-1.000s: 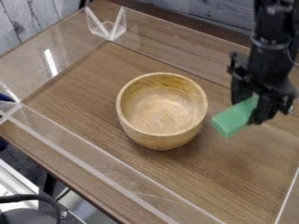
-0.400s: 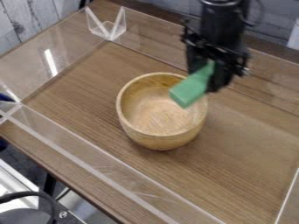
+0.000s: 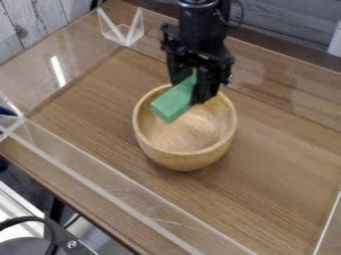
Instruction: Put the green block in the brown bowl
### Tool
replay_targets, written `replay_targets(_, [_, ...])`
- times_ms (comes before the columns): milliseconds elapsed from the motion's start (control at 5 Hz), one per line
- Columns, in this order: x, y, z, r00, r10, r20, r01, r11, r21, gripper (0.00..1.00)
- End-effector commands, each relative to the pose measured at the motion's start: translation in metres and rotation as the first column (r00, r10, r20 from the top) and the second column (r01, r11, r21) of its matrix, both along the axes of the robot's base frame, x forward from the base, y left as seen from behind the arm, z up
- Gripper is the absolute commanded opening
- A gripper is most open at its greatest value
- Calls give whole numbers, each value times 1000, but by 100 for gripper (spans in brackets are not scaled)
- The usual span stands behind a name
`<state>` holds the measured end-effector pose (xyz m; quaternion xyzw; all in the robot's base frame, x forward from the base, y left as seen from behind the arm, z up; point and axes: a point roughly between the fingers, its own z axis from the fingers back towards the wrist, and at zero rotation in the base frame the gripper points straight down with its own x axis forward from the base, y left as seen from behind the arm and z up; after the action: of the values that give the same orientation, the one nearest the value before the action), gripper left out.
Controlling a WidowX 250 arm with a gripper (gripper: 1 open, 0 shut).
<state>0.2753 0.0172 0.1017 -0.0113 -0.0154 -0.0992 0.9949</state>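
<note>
My gripper will drop the green block on the middle of the brown bowl's bottom point(image 3: 186, 130).
My black gripper point(image 3: 194, 82) points straight down over the far side of the brown bowl point(image 3: 163, 146), its fingers shut on the upper end of the green block point(image 3: 174, 100). The block hangs tilted, its lower end pointing down to the left above the bowl's hollow, clear of the bowl's floor. The bowl is round, light tan wood with thick walls, standing in the middle of the wooden table. Nothing else shows inside it.
A low clear acrylic wall point(image 3: 80, 169) rings the wooden table point(image 3: 286, 169). A small clear plastic stand point(image 3: 122, 28) sits at the far left corner. Pale planks lie beyond the far edge.
The gripper has carried the green block leftward from right of the bowl to above its hollow. The bowl stayed where it was.
</note>
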Motion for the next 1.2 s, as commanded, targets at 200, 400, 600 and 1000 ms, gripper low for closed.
replay_targets(200, [-5,14,0,999,12,33,-12,1000,8,0])
replay_targets(400, [-7,14,-7,1000,11,21,-11,1000,6,0])
replay_targets(600, [-7,13,-12,1000,10,11,-10,1000,4,0])
replay_targets(1000, [-7,11,-22,1000,6,-7,-6,1000,3,0])
